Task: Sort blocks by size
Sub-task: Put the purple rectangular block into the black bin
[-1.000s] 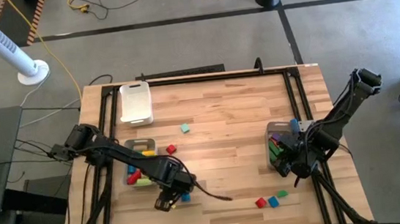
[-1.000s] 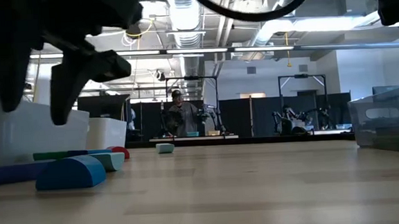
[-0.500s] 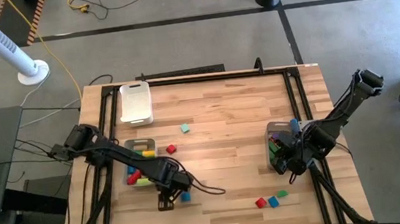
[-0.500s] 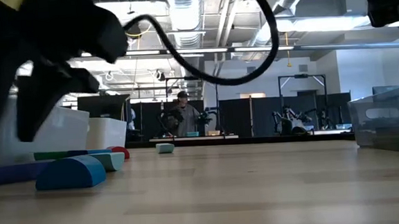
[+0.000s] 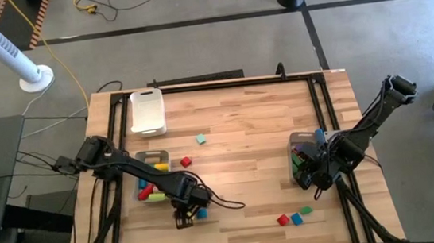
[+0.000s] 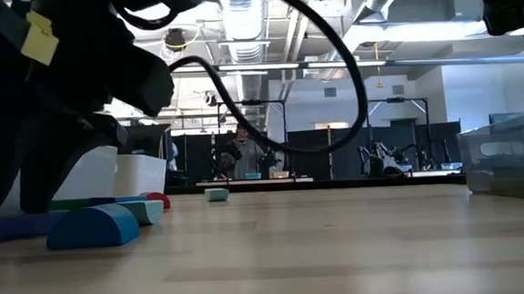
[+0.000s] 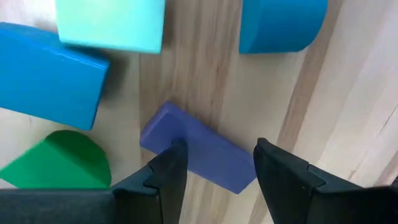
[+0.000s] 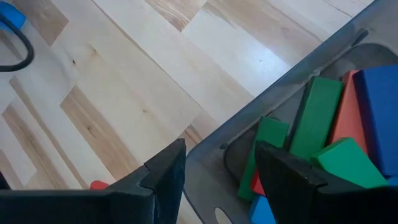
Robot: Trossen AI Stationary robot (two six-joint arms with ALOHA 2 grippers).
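Note:
The purple bar is at a slant from finger to finger of my left gripper, so next I line the fingers up and then grip the bar by its long sides (image 7: 213, 129).
My left gripper (image 7: 217, 163) points down, open, low over a cluster of blocks near the table's front left (image 5: 185, 216). A purple bar (image 7: 202, 152) lies flat on the wood, slanted between its two fingers. Around it lie a light teal block (image 7: 112, 25), a blue block (image 7: 46, 78), a green half-round (image 7: 59, 163) and a blue half-round (image 7: 280, 25). My right gripper (image 8: 217, 165) hangs open and empty over the near-left rim of the right clear bin (image 5: 305, 165). My left gripper comes at the purple bar from above. One fingertip (image 7: 174, 155) overlaps the bar's long side near one end (image 7: 163, 135), and the other stands just off its opposite end. Whether either finger touches the bar, I cannot tell.
A clear bin (image 5: 153, 183) with several blocks stands left of my left gripper, and a white tray (image 5: 146, 111) sits at the far left. Loose blocks lie mid-table: teal (image 5: 200, 139), red (image 5: 185, 163). Red, blue and green ones (image 5: 296, 218) lie at the front right.
My left gripper has come down toward the cluster of blocks and rolled about the line it points along. Its cable loop has swung with it. The blocks lie where they were.

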